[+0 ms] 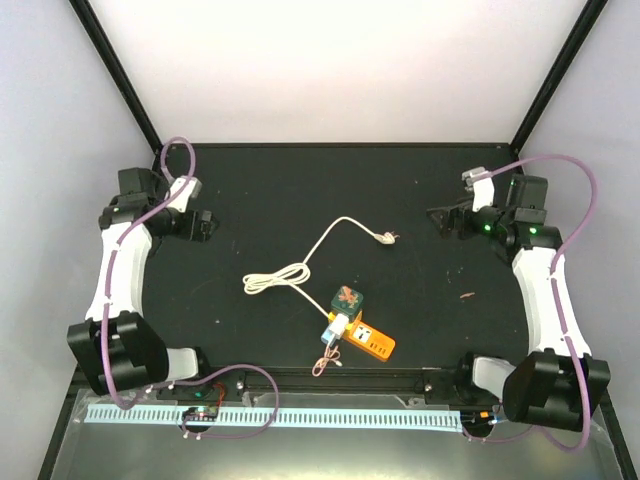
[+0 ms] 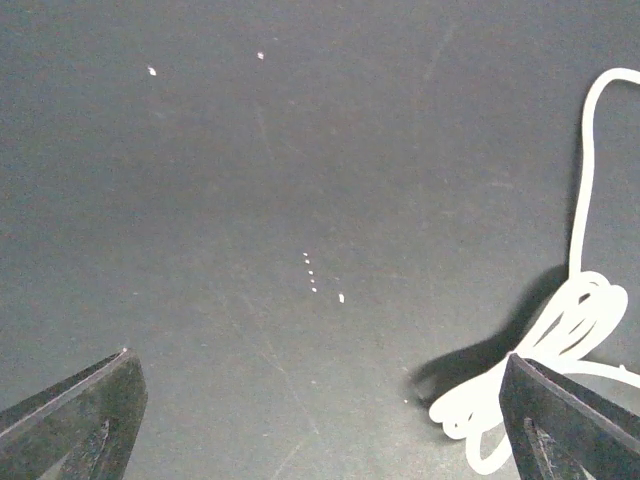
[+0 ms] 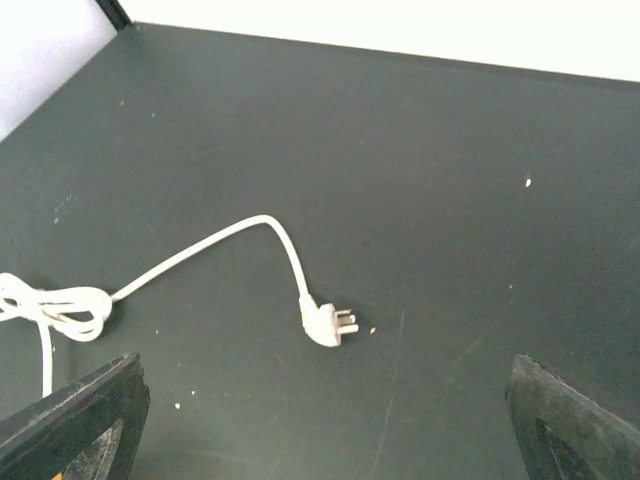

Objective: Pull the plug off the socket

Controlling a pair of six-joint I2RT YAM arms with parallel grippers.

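Next, my left gripper should go to the cream cord's coil and close on its end loop (image 1: 295, 267) (image 2: 563, 303), where the cord leaves toward the loose pronged end.
The orange socket (image 1: 370, 342) lies near the table's front edge, right of centre. The white plug (image 1: 335, 328) sits against its left end, apparently inserted. Its cream cord (image 1: 275, 280) coils to the left, then runs back to a loose pronged end (image 1: 385, 237), which also shows in the right wrist view (image 3: 328, 325). The coil shows at the right of the left wrist view (image 2: 560, 340). My left gripper (image 1: 207, 226) (image 2: 320, 425) is open and empty at the far left. My right gripper (image 1: 443, 222) (image 3: 325, 425) is open and empty at the far right. Both are far from the socket.
A dark green cube with a reddish top (image 1: 347, 299) stands right behind the plug and socket. A small brownish twist of wire (image 1: 322, 365) lies at the front edge. The black frame posts rise at the back corners.
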